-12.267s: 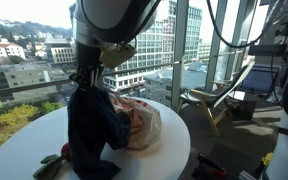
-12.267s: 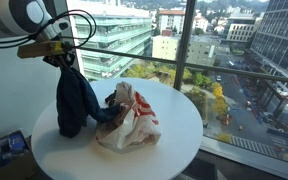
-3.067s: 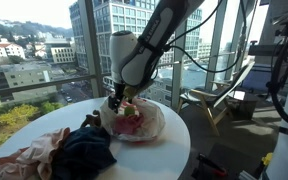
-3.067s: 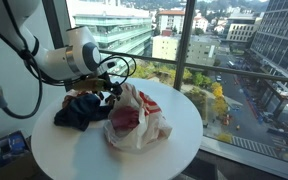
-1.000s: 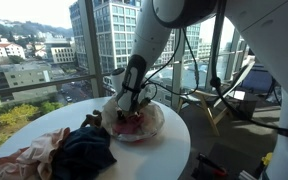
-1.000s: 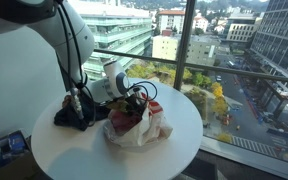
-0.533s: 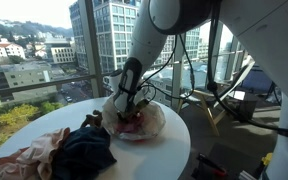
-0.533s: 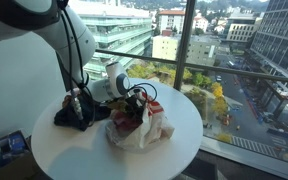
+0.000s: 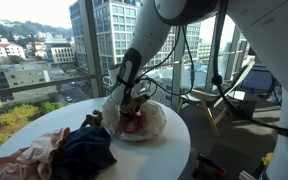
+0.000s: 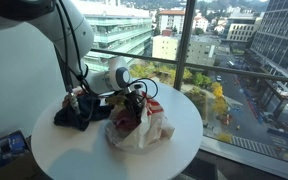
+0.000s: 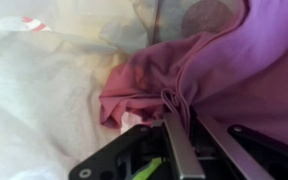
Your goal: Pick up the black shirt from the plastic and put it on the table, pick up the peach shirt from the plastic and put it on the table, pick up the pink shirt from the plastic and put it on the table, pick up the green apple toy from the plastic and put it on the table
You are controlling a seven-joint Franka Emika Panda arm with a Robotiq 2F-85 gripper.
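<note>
Next, my gripper puts the pink shirt down on the window-side edge of the black shirt (image 9: 87,128).
My gripper (image 11: 184,122) is down in the mouth of the white plastic bag (image 9: 152,122) (image 10: 149,128) and is shut on a fold of the pink shirt (image 11: 204,60), which fills the wrist view. In both exterior views the pink shirt shows inside the bag (image 9: 134,122) (image 10: 127,118). The black shirt (image 9: 84,150) (image 10: 74,113) and the peach shirt (image 9: 29,155) lie on the round white table (image 9: 174,150) (image 10: 179,140) beside the bag. The green apple toy is hidden.
The table stands close to tall windows. A chair (image 9: 209,100) and equipment stand to the right of the table. The bag's white plastic (image 11: 34,110) crowds round my fingers.
My gripper has moved down into the bag over the last few seconds, with the pink shirt now pinched. Earlier the black and peach shirts were moved from the bag onto the table.
</note>
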